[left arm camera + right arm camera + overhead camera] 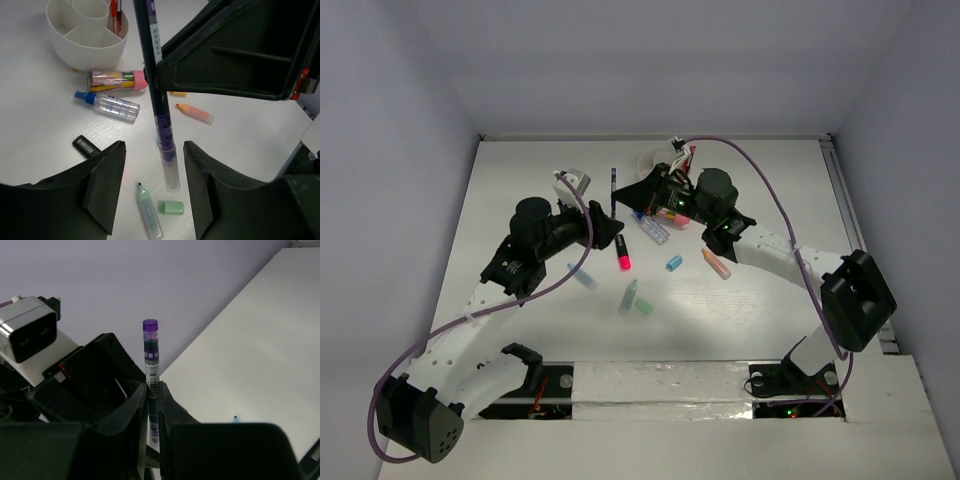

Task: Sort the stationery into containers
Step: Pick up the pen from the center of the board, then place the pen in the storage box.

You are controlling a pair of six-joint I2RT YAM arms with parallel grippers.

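The purple pen's middle is in my right gripper, too low for the cup, so next my right gripper takes the pen's top (150,332) while my left gripper holds the pen's lower end.
A purple pen (150,350) stands upright in the air, and my right gripper (154,390) is shut on its middle. In the left wrist view the pen (162,120) hangs down between the fingers of my left gripper (155,170). Those jaws stand apart on either side of the pen's clear lower end and touch nothing. From above, the pen (613,180) shows between the left gripper (611,232) and the right gripper (638,192). The white divided cup (87,30) stands behind, with a red pen (114,12) in it.
On the table lie a green highlighter (149,212) and its cap (171,207), an orange marker (196,113), a blue-capped clear tube (111,104), a pink-capped tube (117,81) and a black piece (86,146). A red marker (623,252) and a blue piece (673,263) lie mid-table.
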